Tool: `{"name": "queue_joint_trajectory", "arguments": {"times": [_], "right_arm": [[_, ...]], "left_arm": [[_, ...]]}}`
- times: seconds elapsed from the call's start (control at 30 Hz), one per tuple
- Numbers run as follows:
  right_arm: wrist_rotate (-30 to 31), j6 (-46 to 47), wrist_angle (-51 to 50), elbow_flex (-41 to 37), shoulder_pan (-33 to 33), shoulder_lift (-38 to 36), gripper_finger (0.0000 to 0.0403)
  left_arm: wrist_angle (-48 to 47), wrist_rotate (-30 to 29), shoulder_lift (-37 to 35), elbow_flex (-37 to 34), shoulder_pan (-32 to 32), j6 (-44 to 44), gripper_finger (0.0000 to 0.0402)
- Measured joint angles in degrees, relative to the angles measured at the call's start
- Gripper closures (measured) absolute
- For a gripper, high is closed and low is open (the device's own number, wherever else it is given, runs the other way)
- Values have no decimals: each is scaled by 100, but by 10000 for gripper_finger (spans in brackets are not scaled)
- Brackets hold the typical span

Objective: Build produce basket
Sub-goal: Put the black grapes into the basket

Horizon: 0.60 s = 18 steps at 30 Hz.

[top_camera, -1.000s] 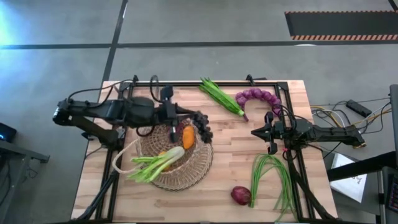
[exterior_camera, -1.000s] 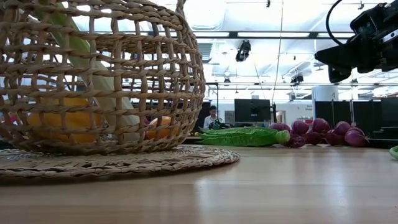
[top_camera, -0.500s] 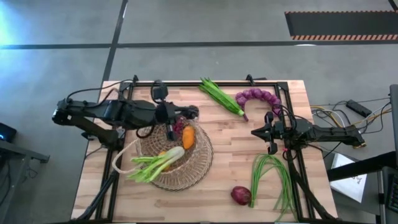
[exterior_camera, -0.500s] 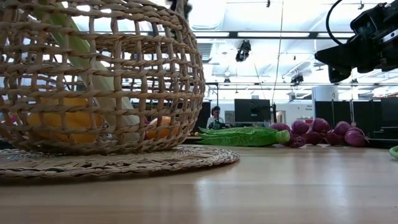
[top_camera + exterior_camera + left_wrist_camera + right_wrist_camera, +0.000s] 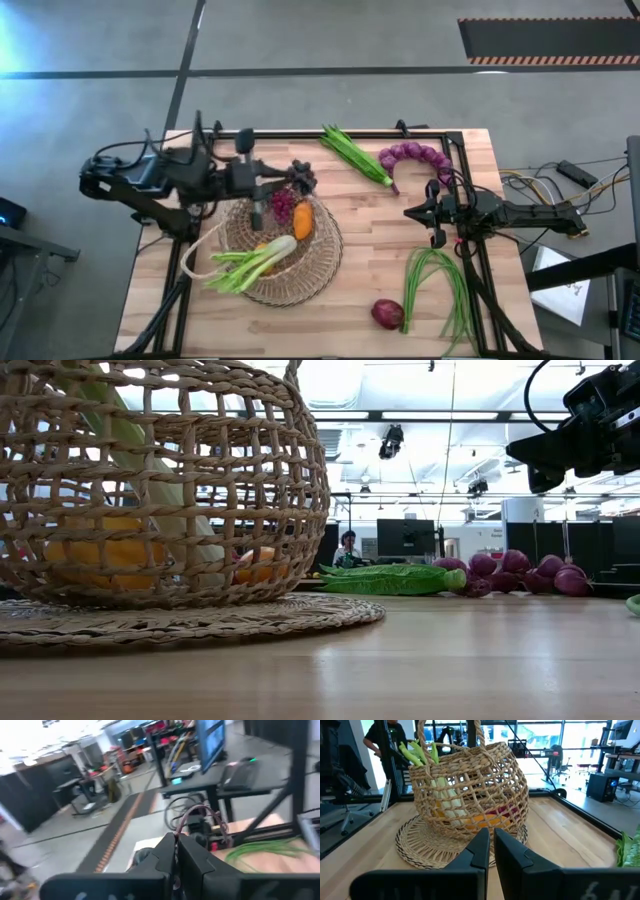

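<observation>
The robot's left gripper should release the dark grapes inside the wicker basket (image 5: 269, 218), between the purple grapes and the leek. The dark grapes are now over its far rim.
The wicker basket (image 5: 280, 255) stands on a round woven mat and also shows in the low view (image 5: 150, 490) and the right wrist view (image 5: 470, 790). In it lie a leek (image 5: 250, 265), an orange pepper (image 5: 302, 220) and purple grapes (image 5: 283, 203). My left gripper (image 5: 296, 178) is over the basket's far rim, level, shut on a dark bunch of grapes (image 5: 304, 178). My right gripper (image 5: 410, 212) is shut and empty, right of the basket. A green leafy vegetable (image 5: 355, 155), a purple string of onions (image 5: 415, 157), green beans (image 5: 440, 285) and a red onion (image 5: 387, 313) lie on the table. My left gripper holds the dark grapes at its fingertips (image 5: 175, 840), the fingers level and pointing toward the table's right. The bunch is lifted clear, above the basket's far rim. The fingers hide which part of the bunch they are on.
A black frame (image 5: 350, 135) runs along the table's far and side edges. The green leafy vegetable (image 5: 385, 580) and purple onions (image 5: 520, 572) lie at the far side. Bare wood (image 5: 370, 240) lies between the basket and my right arm. A person shows in the room beyond (image 5: 347, 545).
My left gripper has gone toward the table's left edge and a little toward the far edge, taking the dark grapes from the basket's right rim to its far rim. The purple grapes in the basket have come out from under the arm.
</observation>
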Motion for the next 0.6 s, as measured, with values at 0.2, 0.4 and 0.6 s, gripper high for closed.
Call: {"name": "queue_joint_trajectory", "arguments": {"times": [0.2, 0.4, 0.6], "right_arm": [[0, -11, 0, 2, 1, 0, 385], [0, -6, 0, 2, 1, 0, 385], [0, 1, 0, -1, 0, 0, 385]], "left_arm": [[-1505, -43, -277, 133, -287, -1164, 401], [-2883, -527, -279, -225, -327, -2324, 401], [-3019, -264, -95, -1054, -328, -2903, 401]]}}
